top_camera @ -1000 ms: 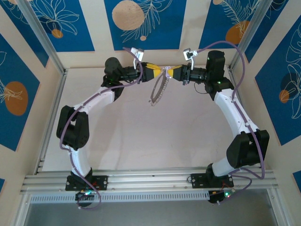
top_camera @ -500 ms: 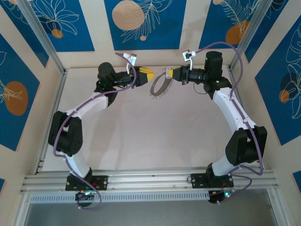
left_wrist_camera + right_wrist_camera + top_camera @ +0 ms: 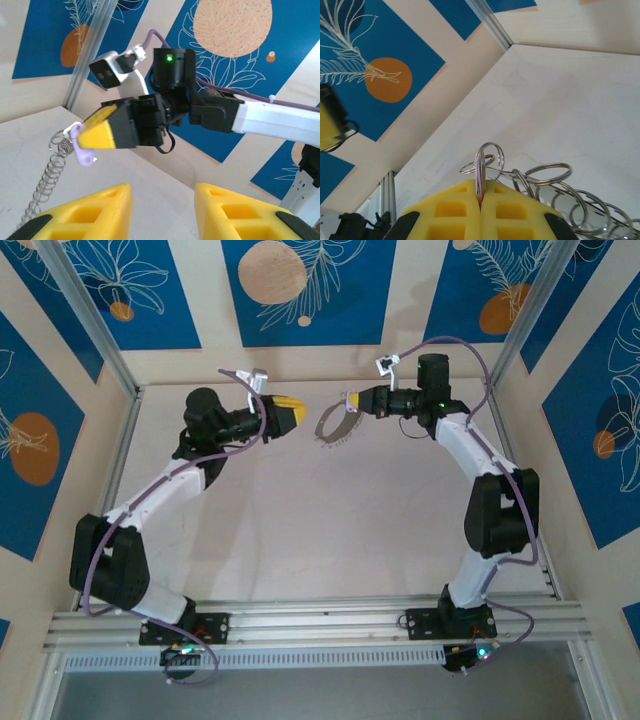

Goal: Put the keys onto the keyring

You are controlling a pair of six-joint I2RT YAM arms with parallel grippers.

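Observation:
The small key will lie on the pale tabletop nearer the rail than my left gripper (image 3: pixel 298 480) once my right gripper releases it.
My right gripper (image 3: pixel 351 400) is shut on the lilac key (image 3: pixel 479 170) tag, which (image 3: pixel 82 150) sticks out beside the yellow fingertips in the left wrist view. The keyring (image 3: pixel 333 427), a large loop edged with small wire rings, hangs from the key tag above the table; the right wrist view shows its rings (image 3: pixel 555 185) bunched against the fingers. My left gripper (image 3: pixel 293 412) hovers to the left of the ring, apart from it. Its yellow fingers (image 3: pixel 90 212) stand partly open with nothing between them.
Both arms reach to the back of the pale tabletop (image 3: pixel 330 520), near the rear wall with blue patterned panels (image 3: pixel 290 290). Aluminium posts (image 3: pixel 90 325) stand in the back corners and a rail (image 3: pixel 320 625) runs along the near edge.
A second ago both grippers met at the key tag. My left gripper has let go and pulled back to the left. The right gripper has shifted left, carrying key tag and ring.

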